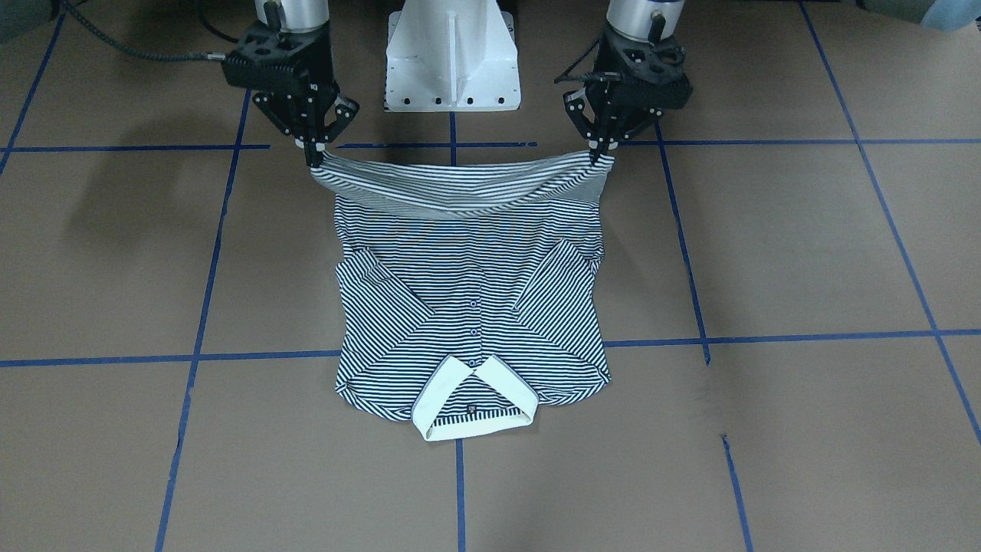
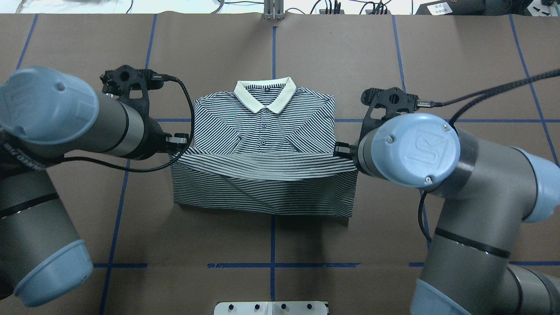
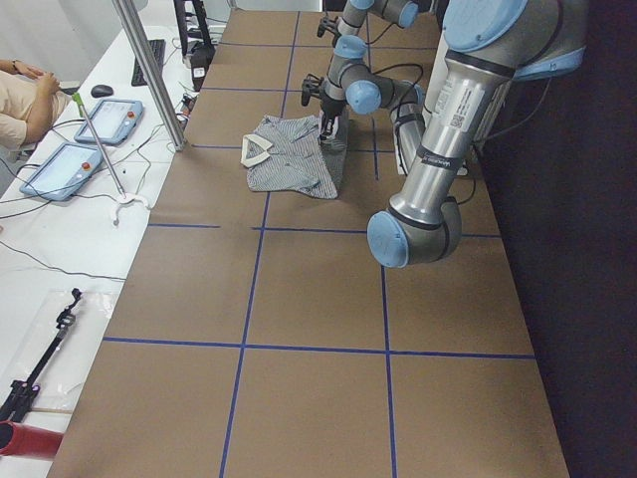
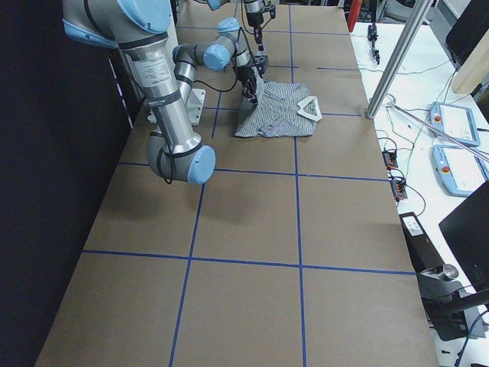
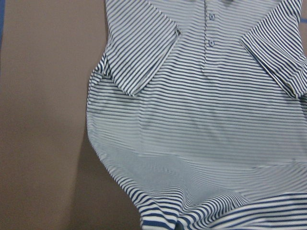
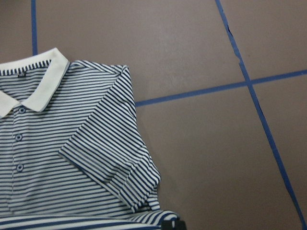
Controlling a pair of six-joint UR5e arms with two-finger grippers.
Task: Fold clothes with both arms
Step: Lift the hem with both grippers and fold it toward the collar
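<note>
I should release the striped polo shirt's hem corner from my left gripper just past the outer edge of the shirt's shoulder (image 1: 625, 382).
The striped polo shirt (image 1: 471, 291) lies face up on the brown table, sleeves folded in over the chest. Its cream collar (image 1: 475, 399) is on the side away from the robot. The bottom hem (image 1: 460, 188) is lifted off the table and sags between the two grippers. My left gripper (image 1: 600, 156) is shut on one hem corner, and my right gripper (image 1: 314, 157) is shut on the other. From overhead, the raised hem (image 2: 262, 164) hangs over the shirt's (image 2: 262, 131) lower half between the left gripper (image 2: 179, 141) and right gripper (image 2: 343, 151).
The white pedestal base (image 1: 452, 57) stands just behind the lifted hem. Blue tape lines (image 1: 690, 253) grid the table. A metal pole (image 3: 149, 70) rises at the far table edge. Beyond it, a side bench holds tablets (image 3: 95, 119), and a person's arm (image 3: 20, 95) shows there.
</note>
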